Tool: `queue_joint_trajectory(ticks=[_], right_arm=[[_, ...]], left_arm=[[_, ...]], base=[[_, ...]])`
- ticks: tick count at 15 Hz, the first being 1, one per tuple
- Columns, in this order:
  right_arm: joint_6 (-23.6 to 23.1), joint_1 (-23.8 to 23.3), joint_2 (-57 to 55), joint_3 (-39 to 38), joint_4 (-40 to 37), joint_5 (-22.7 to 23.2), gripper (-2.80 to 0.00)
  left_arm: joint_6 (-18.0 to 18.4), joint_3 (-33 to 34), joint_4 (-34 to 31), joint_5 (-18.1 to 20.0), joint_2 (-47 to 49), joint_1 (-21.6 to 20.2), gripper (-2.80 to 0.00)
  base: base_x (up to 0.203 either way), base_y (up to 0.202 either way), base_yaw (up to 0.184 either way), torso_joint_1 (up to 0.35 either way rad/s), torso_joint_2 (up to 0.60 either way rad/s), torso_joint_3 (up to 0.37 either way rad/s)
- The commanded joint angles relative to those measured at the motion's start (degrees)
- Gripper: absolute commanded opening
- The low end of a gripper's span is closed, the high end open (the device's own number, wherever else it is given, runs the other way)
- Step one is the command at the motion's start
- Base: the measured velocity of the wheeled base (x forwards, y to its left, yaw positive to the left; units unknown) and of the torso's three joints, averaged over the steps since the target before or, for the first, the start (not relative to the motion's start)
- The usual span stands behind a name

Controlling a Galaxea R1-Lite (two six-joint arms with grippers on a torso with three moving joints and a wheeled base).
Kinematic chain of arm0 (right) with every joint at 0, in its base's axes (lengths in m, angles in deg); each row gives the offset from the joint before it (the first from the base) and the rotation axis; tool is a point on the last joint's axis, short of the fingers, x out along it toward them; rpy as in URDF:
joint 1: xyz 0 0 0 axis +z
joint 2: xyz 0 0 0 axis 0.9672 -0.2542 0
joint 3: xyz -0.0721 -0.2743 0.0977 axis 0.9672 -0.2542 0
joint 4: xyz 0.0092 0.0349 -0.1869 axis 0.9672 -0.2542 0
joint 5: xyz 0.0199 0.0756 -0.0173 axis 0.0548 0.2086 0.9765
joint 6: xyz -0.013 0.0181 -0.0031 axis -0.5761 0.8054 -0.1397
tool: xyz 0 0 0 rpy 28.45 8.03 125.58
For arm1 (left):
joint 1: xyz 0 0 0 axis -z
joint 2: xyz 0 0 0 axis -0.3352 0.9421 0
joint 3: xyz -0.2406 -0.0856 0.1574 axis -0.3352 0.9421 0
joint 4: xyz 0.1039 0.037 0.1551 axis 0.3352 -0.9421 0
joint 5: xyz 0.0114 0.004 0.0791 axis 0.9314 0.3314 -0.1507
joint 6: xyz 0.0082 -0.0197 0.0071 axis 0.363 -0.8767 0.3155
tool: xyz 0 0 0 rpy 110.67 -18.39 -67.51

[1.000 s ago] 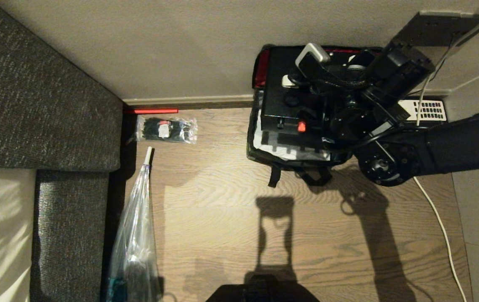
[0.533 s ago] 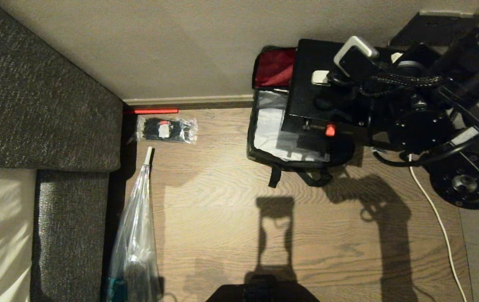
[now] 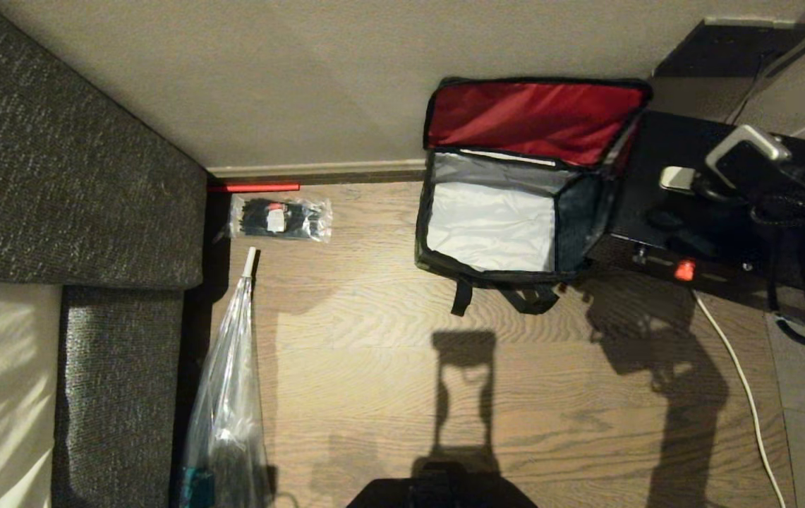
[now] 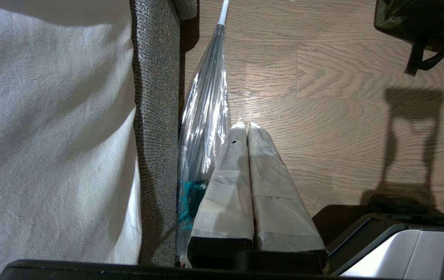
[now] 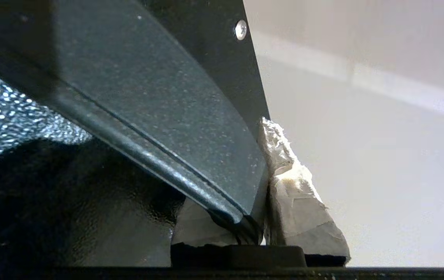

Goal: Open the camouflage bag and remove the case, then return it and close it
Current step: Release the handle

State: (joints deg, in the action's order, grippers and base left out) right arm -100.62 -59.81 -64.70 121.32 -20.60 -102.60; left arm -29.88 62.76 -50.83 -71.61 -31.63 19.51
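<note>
My right gripper is to release the case, now hanging beside the camouflage bag, on the floor (image 3: 684,298) by the white cable. The case will then be beside the camouflage bag, where I let it go.
The camouflage bag (image 3: 422,212) stands open on the floor against the wall. Its red lid lining (image 3: 529,116) is folded back and its grey-white inner lining (image 3: 490,226) is bare. To the right of the bag hangs the case (image 3: 656,204), black, with a red button (image 3: 685,269) and a pale handle end (image 3: 677,178). My right gripper (image 5: 262,182) is shut on the case's dark handle (image 5: 167,116); in the head view its fingers are hidden among dark arm parts. My left gripper (image 4: 244,126) is shut and empty, parked high above the floor.
A grey sofa (image 3: 56,141) fills the left side. Beside it lie a clear packet of black items (image 3: 279,217) and a plastic-wrapped umbrella (image 3: 226,395). A white cable (image 3: 741,381) runs along the floor at the right. A dark panel (image 3: 734,46) hangs on the wall.
The right arm has lifted the case out of the bag and swung it to the right. The bag's inside now shows with nothing in it. The left arm has not moved.
</note>
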Motion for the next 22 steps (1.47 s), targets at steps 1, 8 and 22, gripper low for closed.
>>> queue_joint_trajectory(ticks=[1, 8, 22], right_arm=[[1.9, -7.1, 2.6, -6.1, 0.3, -1.3, -2.80], [7.3, -17.4, -9.7, -8.6, 1.5, -3.1, -2.80], [14.1, -18.7, -48.0, 8.3, 8.9, -1.7, 0.00]], left_arm=[[0.0, 0.0, 0.0, 0.0, 0.0, 0.0, -2.80], [0.0, 0.0, 0.0, 0.0, 0.0, 0.0, -2.80], [0.0, 0.0, 0.0, 0.0, 0.0, 0.0, -2.80]], base=[[0.000, 0.000, 0.000, 0.000, 0.00, 0.000], [0.000, 0.000, 0.000, 0.000, 0.00, 0.000], [0.000, 0.000, 0.000, 0.000, 0.00, 0.000]])
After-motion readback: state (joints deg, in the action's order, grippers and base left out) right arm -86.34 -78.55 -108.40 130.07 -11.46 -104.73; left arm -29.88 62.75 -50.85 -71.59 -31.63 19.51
